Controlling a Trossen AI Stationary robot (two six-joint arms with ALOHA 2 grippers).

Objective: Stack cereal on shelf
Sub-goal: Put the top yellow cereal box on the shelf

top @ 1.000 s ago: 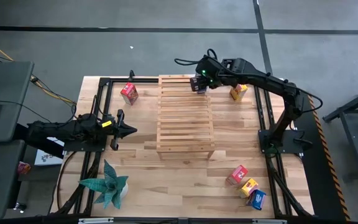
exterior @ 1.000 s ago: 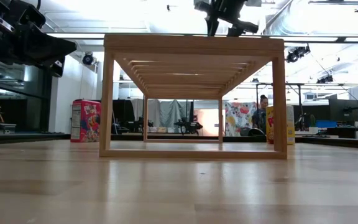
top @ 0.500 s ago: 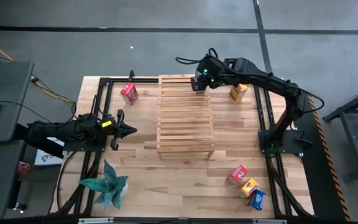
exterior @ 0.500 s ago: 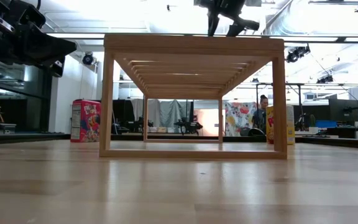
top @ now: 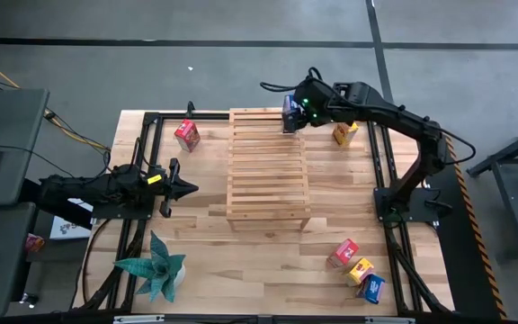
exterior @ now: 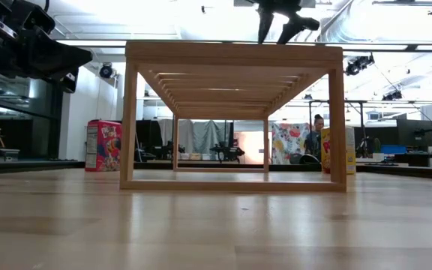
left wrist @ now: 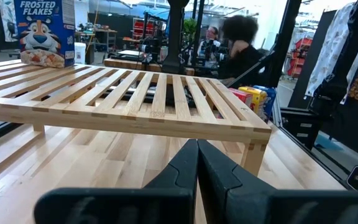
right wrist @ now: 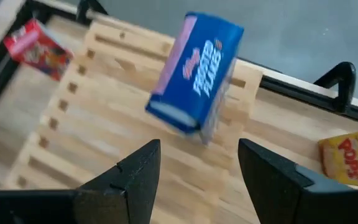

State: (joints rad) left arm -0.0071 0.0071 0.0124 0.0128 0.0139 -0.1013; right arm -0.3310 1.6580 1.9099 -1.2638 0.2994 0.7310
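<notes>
The robot's right gripper will next close on the wide sides of the yellow box (top: 344,134) (right wrist: 351,158) beside the far end of the rack, across from the red box.
The light-wood slatted rack (top: 268,166) stands mid-table. A blue cereal box (right wrist: 194,74) stands upright, its bottom end on the slats of the rack's far right corner (top: 289,112); the left wrist view shows it too (left wrist: 45,31). My right gripper (right wrist: 197,149) is open and hovers above and just right of that box (top: 306,106), touching nothing. My left gripper (top: 192,188) is shut and empty, level at the table's left side, pointing at the rack (left wrist: 154,93).
A red box (top: 186,135) stands left of the rack's far end and a yellow box (top: 345,133) to its right. A red (top: 342,253), a yellow (top: 359,270) and a blue box (top: 372,288) lie near the near right corner. A teal plant (top: 156,268) sits near left.
My right gripper has drawn away from the blue box, upward and toward the table's right edge. The box stays standing on the rack's far right corner and now shows clear of the fingers.
</notes>
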